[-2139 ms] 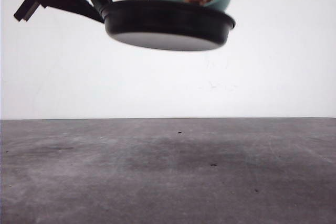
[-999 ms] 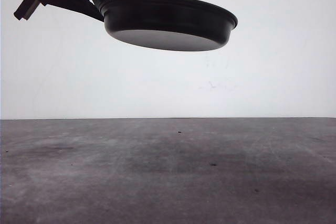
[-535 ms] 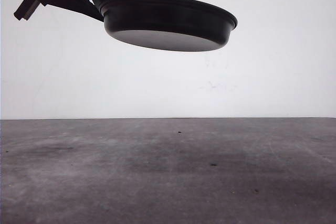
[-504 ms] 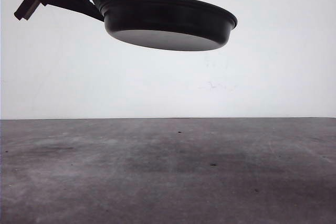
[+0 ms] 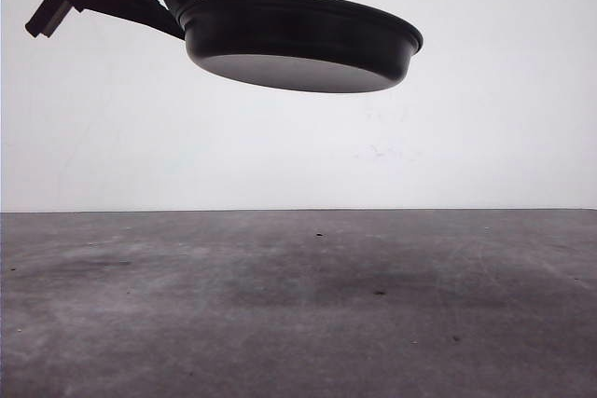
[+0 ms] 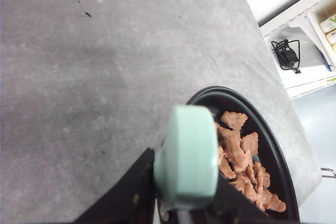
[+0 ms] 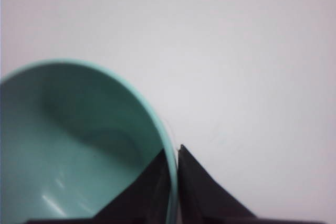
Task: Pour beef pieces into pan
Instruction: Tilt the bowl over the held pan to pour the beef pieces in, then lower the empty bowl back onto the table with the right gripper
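Observation:
The teal bowl will leave my right gripper on the bare grey table (image 5: pixel 520 282) beside the black pan's shadow.
The black pan (image 5: pixel 298 39) hangs high above the table at the upper middle of the front view. My left gripper (image 6: pixel 184 203) is shut on its mint-green handle (image 6: pixel 187 158). Reddish-brown beef pieces (image 6: pixel 242 166) lie inside the pan (image 6: pixel 278 171). My right gripper (image 7: pixel 174 153) is shut on the rim of a teal bowl (image 7: pixel 79 150), one finger inside and one outside. The bowl's inside is bare.
The grey table (image 5: pixel 298 305) stretches wide below the pan, with a plain white wall (image 5: pixel 485 128) behind. In the left wrist view the table's edge (image 6: pixel 273 72) runs past a white shelf with a black cable (image 6: pixel 286 56).
The teal bowl tipped over the pan and rose out of the front view; beef pieces fell into the pan. The pan has held still.

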Robot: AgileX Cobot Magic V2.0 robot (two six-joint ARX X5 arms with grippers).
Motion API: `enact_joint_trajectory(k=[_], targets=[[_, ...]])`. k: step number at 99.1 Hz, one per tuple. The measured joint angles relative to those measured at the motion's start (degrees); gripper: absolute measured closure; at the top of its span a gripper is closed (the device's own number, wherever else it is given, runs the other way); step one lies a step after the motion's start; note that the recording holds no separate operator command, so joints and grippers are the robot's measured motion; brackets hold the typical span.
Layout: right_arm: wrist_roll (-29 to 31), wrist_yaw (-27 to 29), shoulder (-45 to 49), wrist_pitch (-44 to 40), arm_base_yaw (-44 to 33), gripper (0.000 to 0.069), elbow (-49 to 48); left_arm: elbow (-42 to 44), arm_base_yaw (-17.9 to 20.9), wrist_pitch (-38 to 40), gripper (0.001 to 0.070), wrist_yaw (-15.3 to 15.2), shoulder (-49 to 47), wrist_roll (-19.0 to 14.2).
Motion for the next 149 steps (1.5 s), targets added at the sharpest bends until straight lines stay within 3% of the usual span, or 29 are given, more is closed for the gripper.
enact_joint_trajectory(k=[9, 22, 32, 41, 57, 66, 79, 99, 113, 120, 128, 135, 142, 149], targets=[[6.08, 1.01, 0.04, -5.53, -2.1, 0.0677, 0.44, 0.0, 0.0, 0.87, 0.0648, 0.02, 0.0, 0.0], [2.8, 5.29, 0.68, -5.09, 0.72, 0.0677, 0.26, 0.0, 0.0, 1.27, 0.0648, 0.11, 0.0, -0.02], [-7.63, 11.34, 1.64, 2.49, 3.87, 0.0678, 0.26, 0.0, 0.0, 1.33, 0.0648, 0.13, 0.0, -0.02], [-21.2, 12.35, 2.8, 13.29, 7.13, 0.0677, 0.26, 0.0, 0.0, 1.6, 0.0648, 0.13, 0.0, -0.04], [-49.55, 8.39, 5.55, 31.12, 11.37, 0.0677, 0.26, 0.0, 0.02, 1.62, 0.0648, 1.11, 0.0, -0.33], [-61.68, 5.99, 6.32, 33.7, 12.11, 0.0678, 0.26, 0.0, 0.02, 1.62, 0.0648, 1.88, 0.0, -0.57], [-68.65, 6.08, 6.6, 33.64, 11.74, 0.0678, 0.26, 0.46, 0.02, 0.61, 0.0648, 2.08, 0.02, -0.9], [-70.12, 6.75, 6.6, 33.68, 11.56, 0.0678, 0.26, 3.15, 0.02, 0.42, 0.0648, 2.25, 0.04, -0.92], [-65.77, 11.96, 6.6, 33.57, 10.73, 0.0678, 0.26, 3.87, 0.02, 0.04, 0.0648, 2.27, 0.02, -1.03], [-58.38, 18.34, 6.54, 30.99, 8.85, 0.0677, 0.28, 3.87, 0.02, -1.75, 0.0648, 2.25, 0.04, -0.52], [-45.72, 22.43, 5.27, 19.06, 4.11, 0.0677, 0.28, 3.87, 0.0, -3.56, 0.0648, 2.12, 0.04, 0.79], [-30.53, 15.47, 3.72, 3.61, -2.8, 0.0677, 0.28, 3.87, 0.02, -4.74, 0.0648, 1.92, 0.04, 2.14], [-12.02, 3.34, 3.19, -12.35, -12.59, 0.0677, 0.07, 3.87, 0.02, -5.55, 0.0648, 1.81, 0.04, 3.43], [3.15, -8.07, 4.61, -21.97, -22.49, 0.0677, -2.47, 3.87, 0.02, -6.47, 0.0648, 1.81, 0.04, 4.33]])
